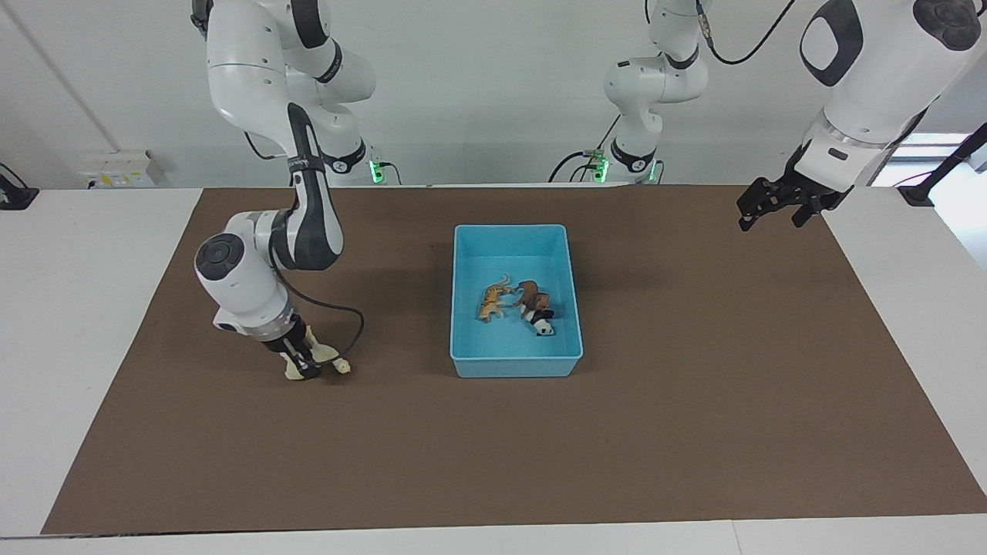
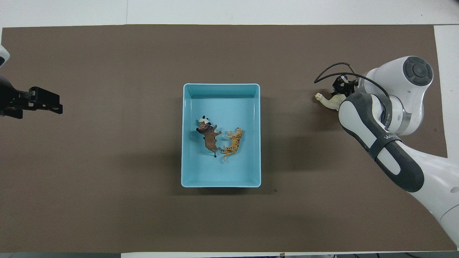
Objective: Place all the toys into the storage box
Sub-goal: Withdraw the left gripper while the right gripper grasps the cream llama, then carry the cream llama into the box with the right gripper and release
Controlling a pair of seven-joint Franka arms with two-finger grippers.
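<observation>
The pale cream long-necked animal will leave my right gripper on the storage box's bare bottom by the tiger's head (image 2: pixel 237 114).
The light blue storage box (image 1: pixel 513 229) stands at the middle of the brown mat; it also shows in the overhead view (image 2: pixel 221 85). In it lie the orange striped tiger (image 1: pixel 492 302) (image 2: pixel 233 143), the brown lion (image 1: pixel 530 294) (image 2: pixel 209 138) and the panda (image 1: pixel 544 324) (image 2: pixel 202 121), close together. The pale cream long-necked animal (image 1: pixel 339 364) (image 2: pixel 330 102) lies on the mat toward the right arm's end. My right gripper (image 1: pixel 302 362) (image 2: pixel 342 87) is down at the mat, shut on its body. My left gripper (image 1: pixel 773 216) (image 2: pixel 48 102) waits open and empty, raised over the mat's edge at the left arm's end.
The brown mat (image 1: pixel 694 401) covers most of the white table. The right arm's forearm and a black cable loop (image 1: pixel 351 316) hang over the mat near the cream animal.
</observation>
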